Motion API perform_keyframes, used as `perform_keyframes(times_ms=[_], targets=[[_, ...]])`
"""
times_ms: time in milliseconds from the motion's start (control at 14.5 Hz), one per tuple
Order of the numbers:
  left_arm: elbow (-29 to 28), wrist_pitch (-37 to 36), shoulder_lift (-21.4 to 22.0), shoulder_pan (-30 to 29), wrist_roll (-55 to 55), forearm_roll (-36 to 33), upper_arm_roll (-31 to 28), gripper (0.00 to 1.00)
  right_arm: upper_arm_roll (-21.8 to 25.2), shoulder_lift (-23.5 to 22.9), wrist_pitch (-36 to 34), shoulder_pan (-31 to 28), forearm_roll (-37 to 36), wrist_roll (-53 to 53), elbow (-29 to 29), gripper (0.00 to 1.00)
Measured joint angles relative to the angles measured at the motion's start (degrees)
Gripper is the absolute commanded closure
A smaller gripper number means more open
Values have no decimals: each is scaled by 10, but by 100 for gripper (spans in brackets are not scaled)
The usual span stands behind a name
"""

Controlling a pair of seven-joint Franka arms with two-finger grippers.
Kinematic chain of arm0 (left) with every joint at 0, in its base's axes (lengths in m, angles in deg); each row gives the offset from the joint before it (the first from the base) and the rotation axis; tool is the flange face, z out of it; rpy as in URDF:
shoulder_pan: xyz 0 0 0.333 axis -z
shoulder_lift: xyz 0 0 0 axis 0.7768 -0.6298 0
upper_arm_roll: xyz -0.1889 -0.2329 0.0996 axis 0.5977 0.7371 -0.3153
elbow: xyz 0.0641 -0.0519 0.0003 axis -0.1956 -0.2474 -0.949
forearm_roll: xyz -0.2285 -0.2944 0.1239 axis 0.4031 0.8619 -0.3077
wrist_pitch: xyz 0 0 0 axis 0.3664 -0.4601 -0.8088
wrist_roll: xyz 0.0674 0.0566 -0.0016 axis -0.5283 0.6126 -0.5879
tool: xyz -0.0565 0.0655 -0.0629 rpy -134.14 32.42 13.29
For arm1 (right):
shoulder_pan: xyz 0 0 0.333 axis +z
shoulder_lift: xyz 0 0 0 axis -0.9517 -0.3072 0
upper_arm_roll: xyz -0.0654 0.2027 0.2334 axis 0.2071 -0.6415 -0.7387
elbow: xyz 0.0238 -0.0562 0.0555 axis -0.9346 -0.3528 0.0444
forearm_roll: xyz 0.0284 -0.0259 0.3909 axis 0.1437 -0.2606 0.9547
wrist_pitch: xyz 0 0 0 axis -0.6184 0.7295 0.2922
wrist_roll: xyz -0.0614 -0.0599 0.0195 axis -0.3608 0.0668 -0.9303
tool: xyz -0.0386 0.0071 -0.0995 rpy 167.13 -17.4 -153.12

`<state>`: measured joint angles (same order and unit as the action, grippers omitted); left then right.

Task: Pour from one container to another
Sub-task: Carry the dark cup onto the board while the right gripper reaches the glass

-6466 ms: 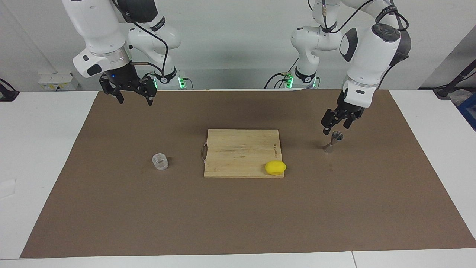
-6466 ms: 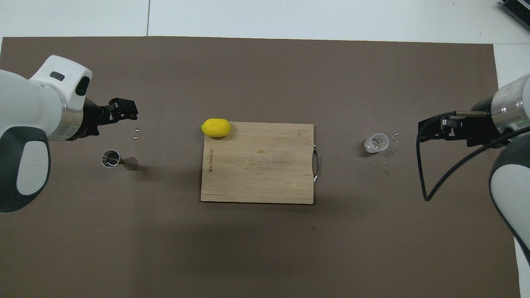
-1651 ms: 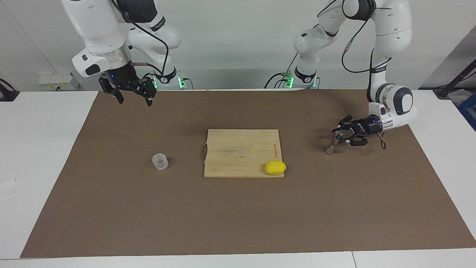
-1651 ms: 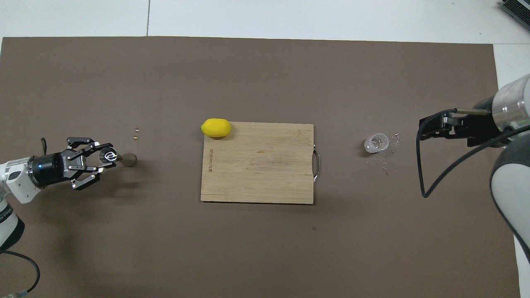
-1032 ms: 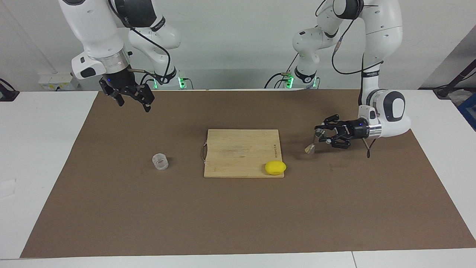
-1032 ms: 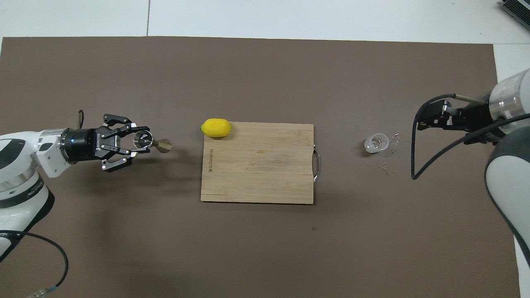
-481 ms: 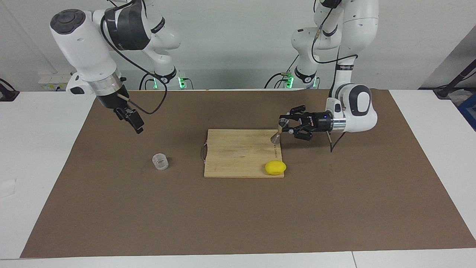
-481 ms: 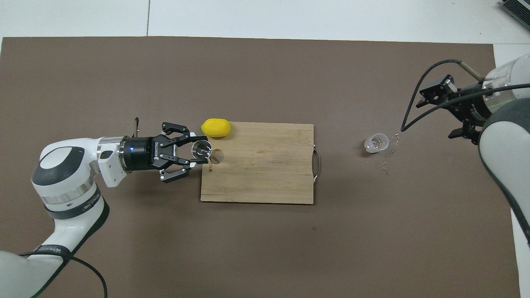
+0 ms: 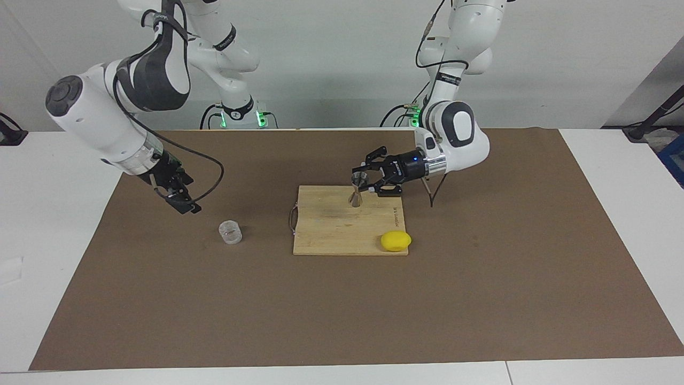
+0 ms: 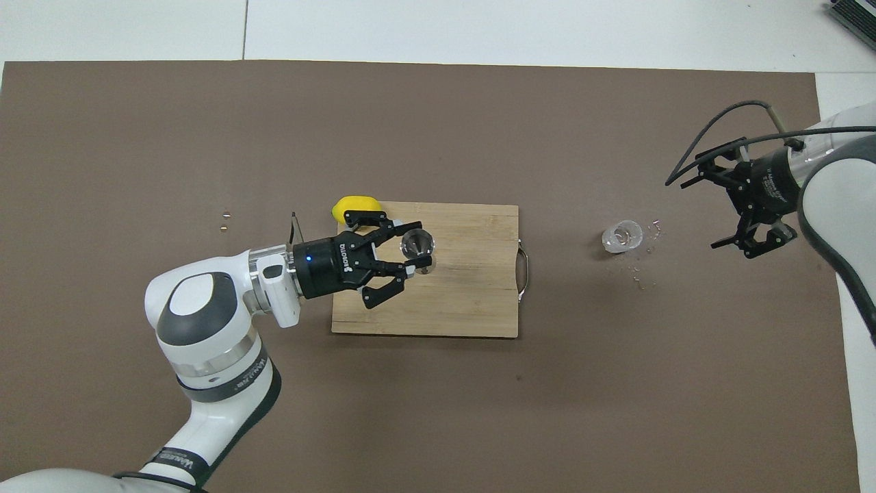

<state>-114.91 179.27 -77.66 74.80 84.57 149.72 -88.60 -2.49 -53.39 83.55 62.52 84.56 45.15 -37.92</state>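
Next, the left gripper releases the steel jigger near the cutting board's middle, slightly toward the metal handle [image 10: 449,260].
The clear plastic cup [image 9: 230,233] stands upright on the brown mat toward the right arm's end; it also shows in the overhead view [image 10: 622,236]. The steel jigger [image 9: 356,195] is upright in my left gripper [image 9: 359,179], which is shut on its upper cone over the wooden cutting board [image 9: 331,230]. I cannot tell whether its foot touches the board. From above, the jigger [image 10: 417,241] sits between the left gripper's [image 10: 416,249] fingers. My right gripper [image 9: 184,206] is open and empty, well above the mat beside the cup, apart from it; it also shows in the overhead view [image 10: 712,211].
A yellow lemon [image 9: 396,241] lies at the board's corner, farther from the robots than the jigger; from above the lemon [image 10: 356,204] is partly covered by the left gripper. Small spilled bits [image 10: 636,274] lie on the mat by the cup. The board [image 10: 465,301] has a metal handle.
The left gripper has carried the jigger from the board's edge to over the board's middle. The right gripper has come down toward the mat, closer to the cup. The cup has not moved.
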Motion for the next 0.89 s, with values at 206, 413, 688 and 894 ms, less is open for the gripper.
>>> perform_keyframes(times_ms=[206, 413, 688, 894], targets=[[0, 71, -1, 57, 31, 70, 0, 65, 0, -17, 11, -14, 44, 22, -27, 0], [-1, 88, -18, 71, 86, 106, 0, 63, 0, -31, 17, -26, 75, 39, -36, 1], [-1, 87, -61, 72, 212, 181, 0, 63, 1, -40, 60, -39, 105, 41, -63, 3], [0, 86, -67, 74, 237, 188, 1, 62, 1, -42, 91, -48, 143, 41, -86, 3]])
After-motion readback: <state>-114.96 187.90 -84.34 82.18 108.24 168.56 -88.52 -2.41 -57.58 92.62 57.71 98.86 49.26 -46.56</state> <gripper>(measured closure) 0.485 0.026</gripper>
